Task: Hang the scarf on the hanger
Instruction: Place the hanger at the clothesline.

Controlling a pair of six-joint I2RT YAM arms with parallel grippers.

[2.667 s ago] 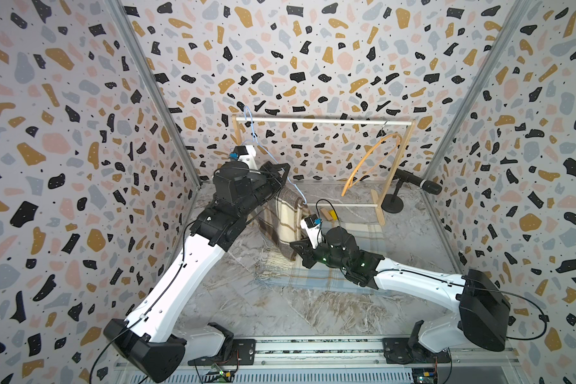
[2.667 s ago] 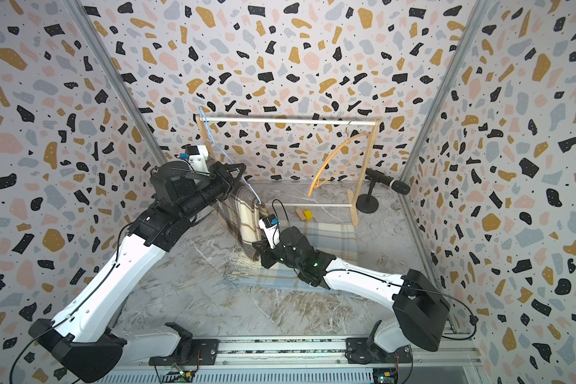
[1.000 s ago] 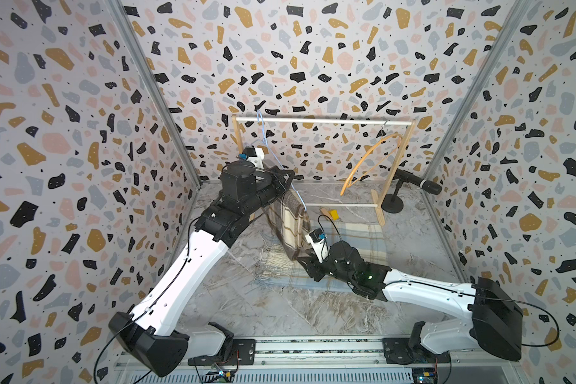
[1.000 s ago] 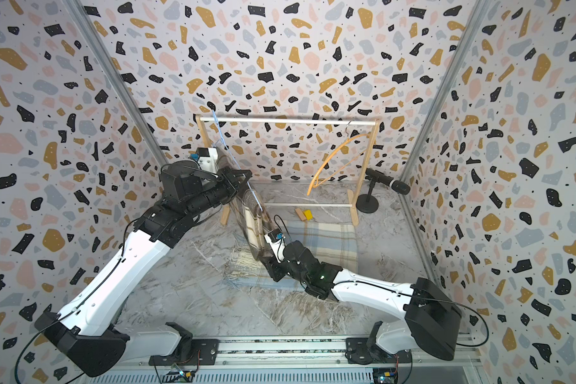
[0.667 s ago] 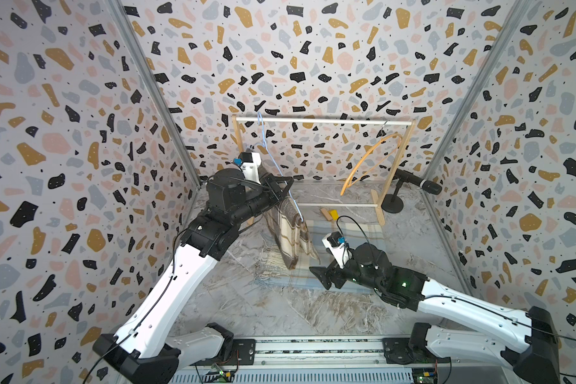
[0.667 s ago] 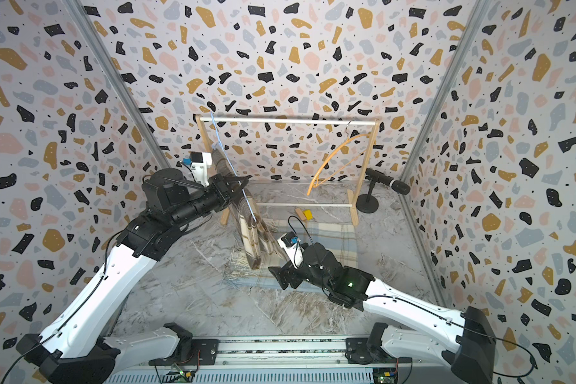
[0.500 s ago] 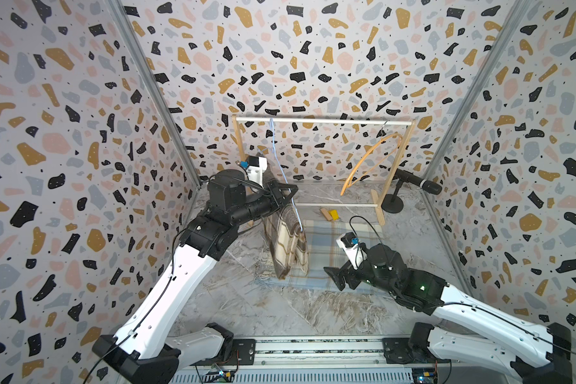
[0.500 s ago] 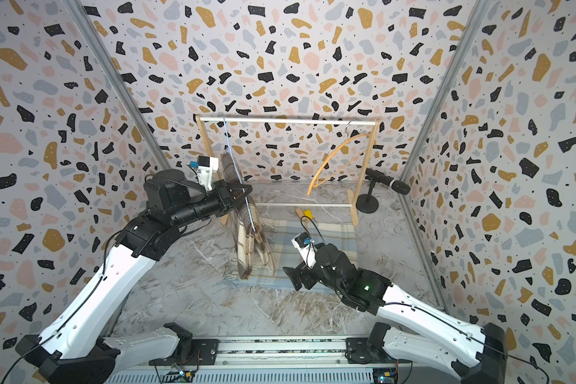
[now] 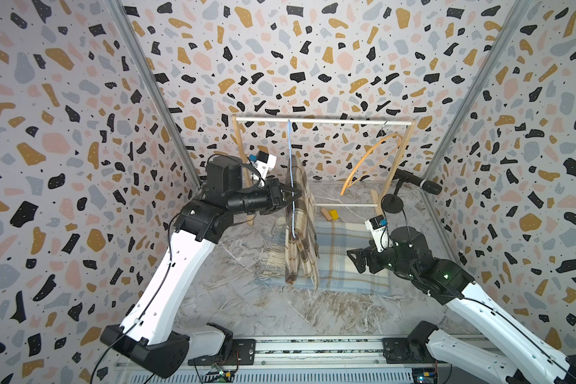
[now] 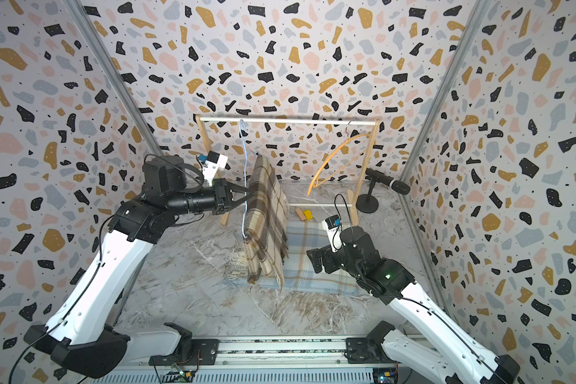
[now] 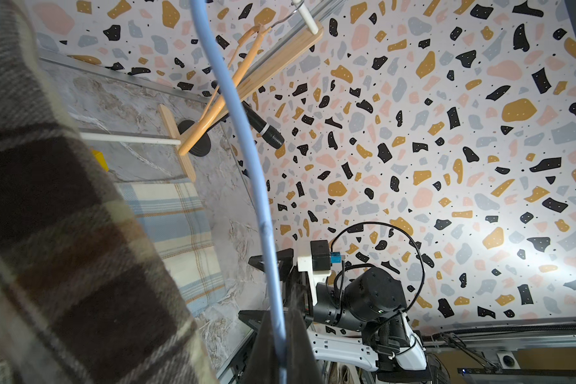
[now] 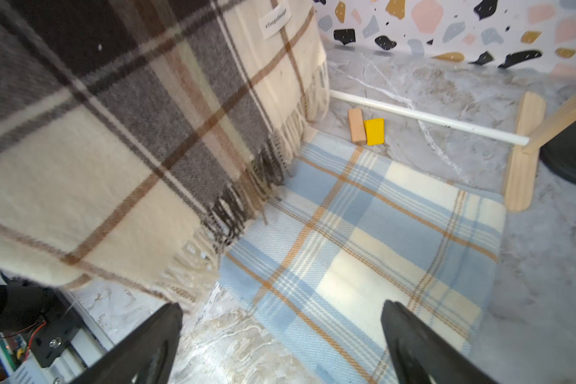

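Observation:
My left gripper should release the blue hanger next to the wooden post farthest from the orange hanger point(image 9: 241, 155).
A thin blue hanger point(image 9: 292, 179) point(image 10: 244, 186) is held upright, its hook still in front of the white rail point(image 9: 323, 120) of the wooden rack. A brown plaid scarf point(image 9: 301, 229) point(image 10: 266, 219) is draped over it, the fringed ends hanging above the floor. My left gripper point(image 9: 298, 194) point(image 10: 247, 195) is shut on the hanger's wire, seen close in the left wrist view point(image 11: 281, 319). My right gripper point(image 9: 354, 262) point(image 10: 314, 261) stands open and empty to the right of the scarf point(image 12: 113, 116), apart from it, above a blue plaid cloth point(image 12: 363, 232).
An orange hanger point(image 9: 369, 159) hangs at the rail's right end. A microphone on a round stand point(image 9: 413, 181) is at the back right. Two small blocks, wooden and yellow point(image 9: 330, 214), lie by the rack's lower bar. The blue plaid cloth point(image 9: 346, 262) lies flat on the floor.
The right gripper has let go of the scarf, opened wide and drawn back to the right. The left arm has carried the hanger with the scarf to the right.

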